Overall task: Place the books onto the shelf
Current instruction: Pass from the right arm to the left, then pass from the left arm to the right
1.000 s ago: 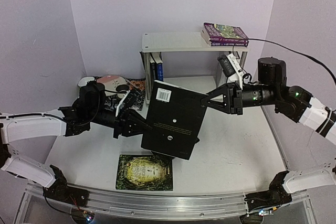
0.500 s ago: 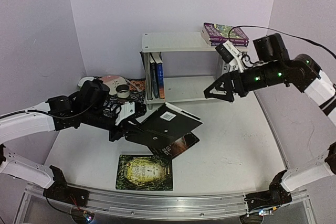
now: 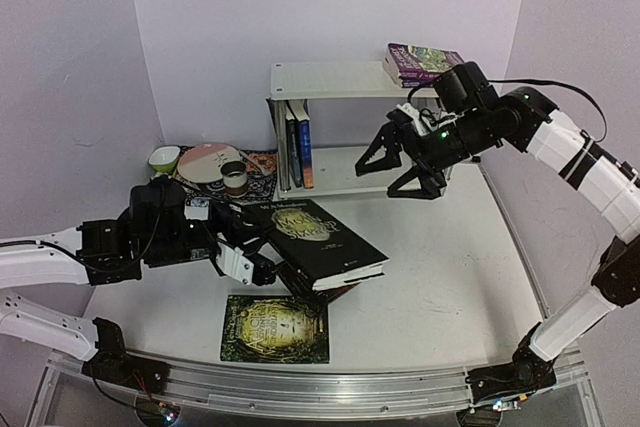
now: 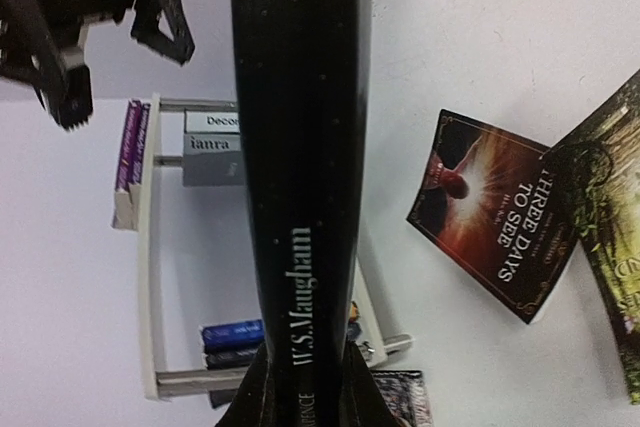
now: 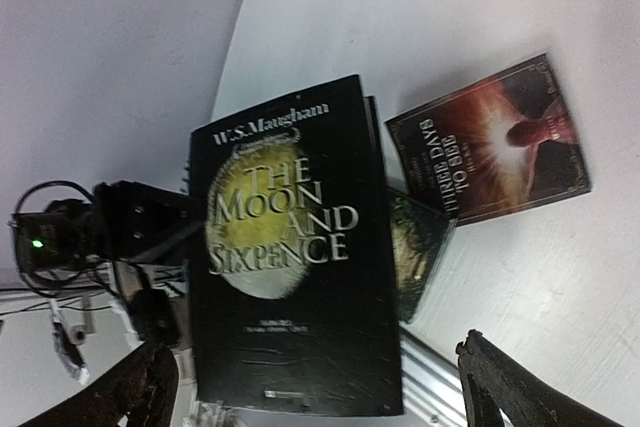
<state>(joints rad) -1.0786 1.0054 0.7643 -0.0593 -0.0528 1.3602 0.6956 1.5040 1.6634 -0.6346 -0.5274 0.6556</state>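
Note:
My left gripper is near the top of the black book's spine. My right gripper should take the opposite edge [image 3: 347, 228], so my left gripper can regrip lower.
My left gripper [image 3: 258, 252] is shut on the spine edge of a black book [image 3: 312, 237], "The Moon and Sixpence", held nearly flat, cover up, above the table. In the left wrist view its spine [image 4: 300, 147] runs up from my jaws [image 4: 305, 397]. Under it lie a dark red book [image 4: 495, 212] and a green book [image 3: 276, 329]. My right gripper [image 3: 402, 164] hangs open and empty in front of the white shelf [image 3: 340, 80]. Two purple books [image 3: 425, 64] lie on the top tier, and dark blue books [image 3: 296, 144] stand on the lower one.
A patterned mat with dishes [image 3: 215, 162] sits at the back left beside the shelf. Purple walls close in the table on three sides. The metal rail [image 3: 300, 387] with the arm bases runs along the near edge.
My right gripper let go of the black book, opened wide and drew back toward the shelf. My left gripper turned the book from upright to nearly flat and brought it lower and nearer.

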